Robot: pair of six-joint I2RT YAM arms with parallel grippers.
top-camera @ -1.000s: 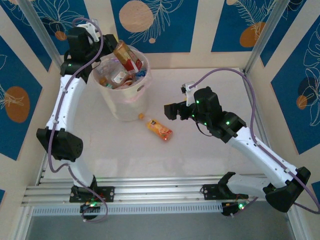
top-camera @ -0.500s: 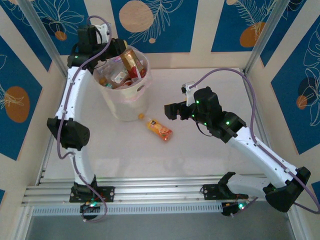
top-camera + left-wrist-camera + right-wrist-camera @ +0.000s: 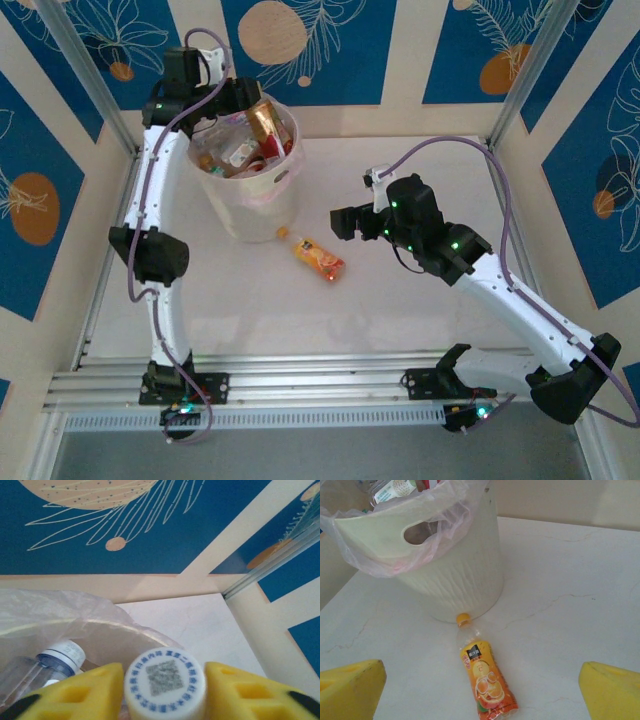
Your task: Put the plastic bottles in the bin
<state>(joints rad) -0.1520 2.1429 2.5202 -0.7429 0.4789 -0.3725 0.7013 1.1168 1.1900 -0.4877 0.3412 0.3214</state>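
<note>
The left gripper pinches only the cap of the red-labelled bottle at the bin's back rim, so it should open and take the bottle's upper body (image 3: 263, 118) before letting go of it inside.
My left gripper (image 3: 238, 102) is above the back rim of the cream bin (image 3: 252, 200) and is shut on a red-labelled bottle (image 3: 265, 124) that hangs tilted over the bin's mouth. The left wrist view has that bottle's white printed cap (image 3: 165, 684) pinched between my yellow fingers (image 3: 87, 692). The pink-lined bin holds several bottles (image 3: 235, 153). An orange-labelled bottle (image 3: 319, 257) lies on the table, its cap touching the bin's base (image 3: 462, 618). My right gripper (image 3: 343, 222) hovers open just right of it, and its fingertips (image 3: 351, 690) stand wide on either side of the bottle (image 3: 483, 675).
Blue and cream patterned walls enclose the white table (image 3: 400, 300) on three sides, with metal posts (image 3: 520, 70) in the back corners. An aluminium rail (image 3: 320, 385) runs along the near edge by the arm bases. The bin's bag (image 3: 380, 555) drapes over its rim.
My left arm has swung rightward and come down, carrying the red-labelled bottle further over the bin's mouth. The right arm and the orange bottle have not moved.
</note>
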